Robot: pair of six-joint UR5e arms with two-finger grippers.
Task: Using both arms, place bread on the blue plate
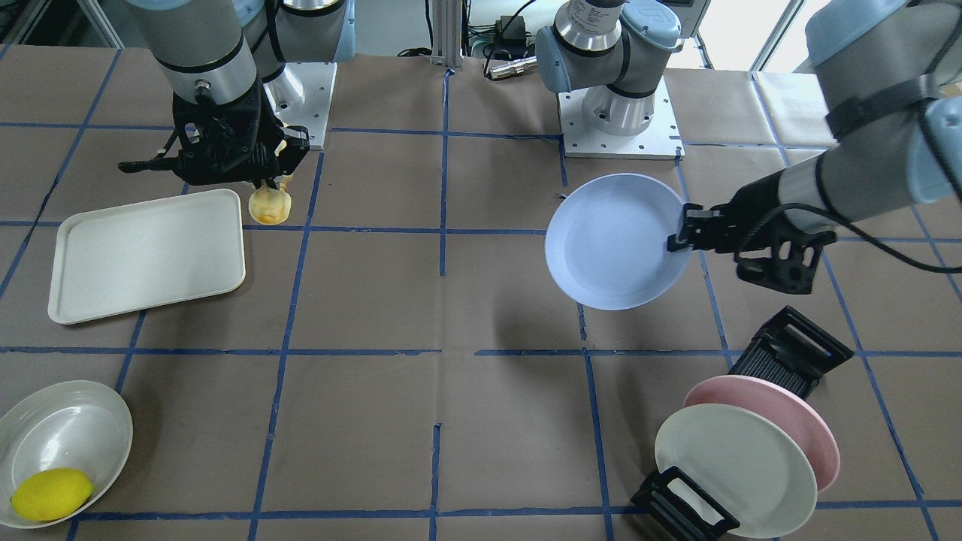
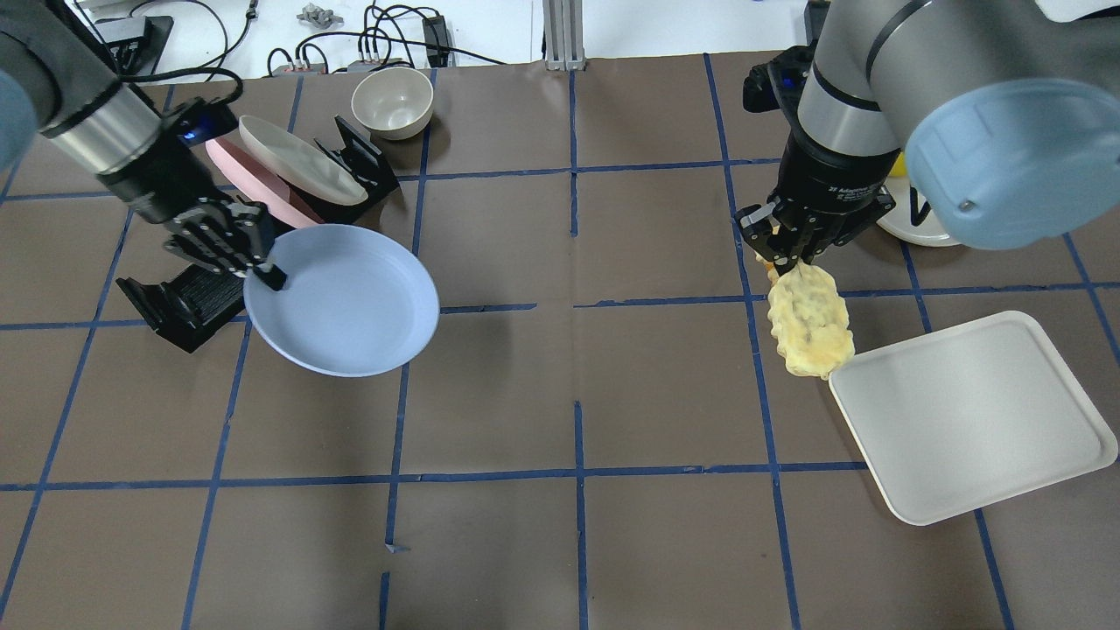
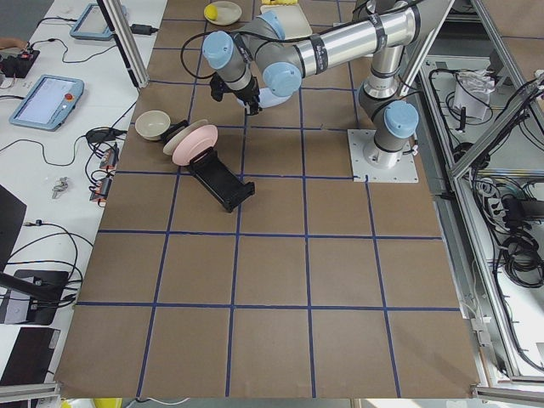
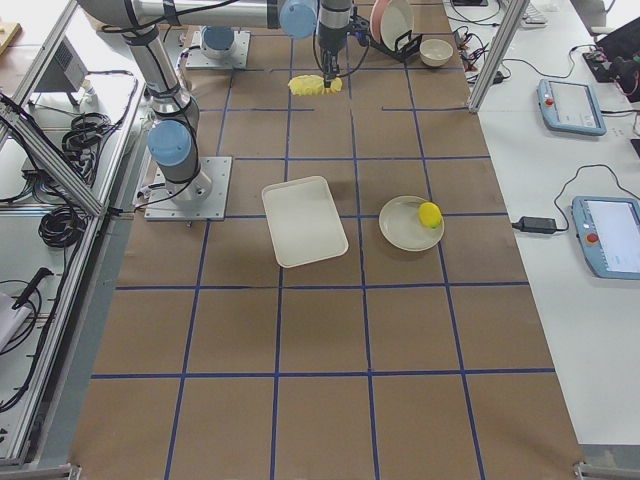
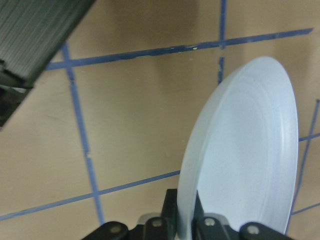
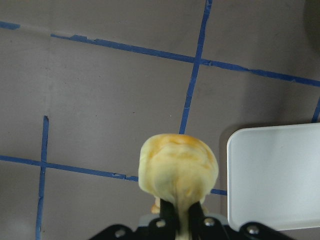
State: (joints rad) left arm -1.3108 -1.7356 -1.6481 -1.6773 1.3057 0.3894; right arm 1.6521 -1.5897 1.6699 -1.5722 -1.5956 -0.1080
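My left gripper is going to let go of the blue plate in the middle of the table, over the gap in the crossing blue tape lines [image 1: 434, 347].
My right gripper [image 2: 786, 264] is shut on one end of the pale-yellow bread [image 2: 809, 322], which hangs down from it above the table, just off the white tray's corner. The bread also shows in the front view [image 1: 269, 204] and the right wrist view [image 6: 178, 167]. My left gripper [image 2: 265, 273] is shut on the rim of the blue plate [image 2: 346, 302] and holds it tilted above the table. The plate also shows in the front view [image 1: 612, 240] and the left wrist view [image 5: 245, 155]. The two grippers are far apart.
A white tray [image 2: 971, 416] lies beside the bread. A black dish rack [image 1: 789, 353] holds a pink plate [image 1: 804, 421] and a cream plate [image 1: 733, 466]. A bowl with a lemon [image 1: 51, 494] sits near the white tray. A small bowl [image 2: 392, 101] stands beyond the rack.
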